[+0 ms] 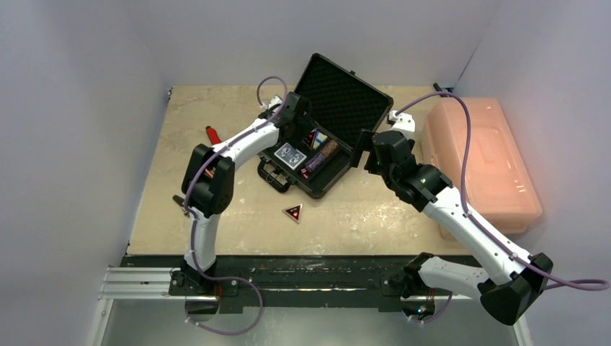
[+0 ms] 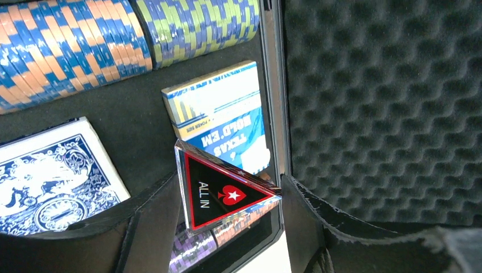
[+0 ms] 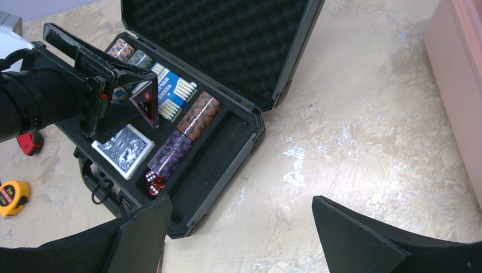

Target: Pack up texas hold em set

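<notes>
I should use my left gripper to release the triangular ALL IN button on the blue half of the Texas Hold'em card box (image 1: 311, 138) (image 2: 223, 147).
The black briefcase (image 1: 282, 180) lies open mid-table, its foam lid (image 1: 344, 97) raised. It holds chip stacks (image 2: 113, 40), a blue-backed card deck (image 2: 51, 176), a Texas Hold'em card box (image 2: 221, 125) and red dice (image 3: 152, 182). My left gripper (image 2: 228, 181) is shut on a triangular red-black "ALL IN" button (image 2: 224, 193) and holds it just above the case's tray, near the card box. A second triangular button (image 1: 293, 213) lies on the table in front of the case. My right gripper (image 3: 241, 202) is open and empty over the bare table at the case's right front corner.
A large pink translucent bin (image 1: 479, 162) stands at the right edge. A red-handled tool (image 1: 213, 134) lies left of the case. A yellow tape measure (image 3: 11, 198) lies near the case's handle side. White walls close in on three sides.
</notes>
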Motion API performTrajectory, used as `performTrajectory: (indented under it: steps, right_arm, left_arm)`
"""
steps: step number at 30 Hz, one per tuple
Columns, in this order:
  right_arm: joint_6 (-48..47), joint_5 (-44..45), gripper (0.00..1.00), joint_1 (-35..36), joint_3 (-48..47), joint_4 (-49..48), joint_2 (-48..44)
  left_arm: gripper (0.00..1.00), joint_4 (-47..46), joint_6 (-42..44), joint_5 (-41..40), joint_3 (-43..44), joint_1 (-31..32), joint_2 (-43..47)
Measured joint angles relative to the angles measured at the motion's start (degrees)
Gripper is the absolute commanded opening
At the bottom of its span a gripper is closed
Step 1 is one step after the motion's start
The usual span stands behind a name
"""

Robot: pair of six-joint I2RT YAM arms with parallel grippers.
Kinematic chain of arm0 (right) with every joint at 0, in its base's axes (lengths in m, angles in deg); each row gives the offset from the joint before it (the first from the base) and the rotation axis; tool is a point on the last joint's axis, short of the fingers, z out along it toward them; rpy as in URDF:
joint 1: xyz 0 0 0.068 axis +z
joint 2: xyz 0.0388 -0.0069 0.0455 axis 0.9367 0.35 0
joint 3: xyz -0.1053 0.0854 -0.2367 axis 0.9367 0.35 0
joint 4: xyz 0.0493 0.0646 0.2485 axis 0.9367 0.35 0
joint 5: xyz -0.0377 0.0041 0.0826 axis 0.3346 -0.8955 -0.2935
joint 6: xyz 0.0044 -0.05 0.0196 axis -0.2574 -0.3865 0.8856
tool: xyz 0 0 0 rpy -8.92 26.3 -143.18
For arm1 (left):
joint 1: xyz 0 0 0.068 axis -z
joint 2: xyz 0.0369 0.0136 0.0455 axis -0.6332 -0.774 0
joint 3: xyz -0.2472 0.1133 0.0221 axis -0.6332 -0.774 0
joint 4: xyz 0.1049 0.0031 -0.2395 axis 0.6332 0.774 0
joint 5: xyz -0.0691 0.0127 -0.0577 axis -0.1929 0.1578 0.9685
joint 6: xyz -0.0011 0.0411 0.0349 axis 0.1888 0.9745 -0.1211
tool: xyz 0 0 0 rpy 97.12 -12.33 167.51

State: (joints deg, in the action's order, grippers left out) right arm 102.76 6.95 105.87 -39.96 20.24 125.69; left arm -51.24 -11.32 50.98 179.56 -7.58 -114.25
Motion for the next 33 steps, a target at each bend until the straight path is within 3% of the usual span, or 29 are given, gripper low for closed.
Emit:
performTrajectory:
  steps: [9, 20, 26, 33]
  right_arm:
    - [-0.02, 0.0, 0.99, 0.0, 0.02, -0.02, 0.0]
    - [-0.11, -0.02, 0.99, 0.0, 0.42, -0.15, 0.0]
    - [-0.28, -0.02, 0.99, 0.0, 0.66, -0.26, 0.0]
    - [-0.48, -0.04, 0.99, 0.0, 0.66, -0.26, 0.0]
  left_arm:
    - [0.0, -2.29, -1.42, -1.4, 0.0, -0.42, -1.22]
    - [0.09, -3.23, -2.19, -2.27, 0.37, -0.59, -2.62]
    - [0.21, -3.41, -2.19, -2.12, 0.37, -0.72, -2.64]
    - [0.47, -3.56, -2.21, -0.81, 0.37, -1.14, -2.73]
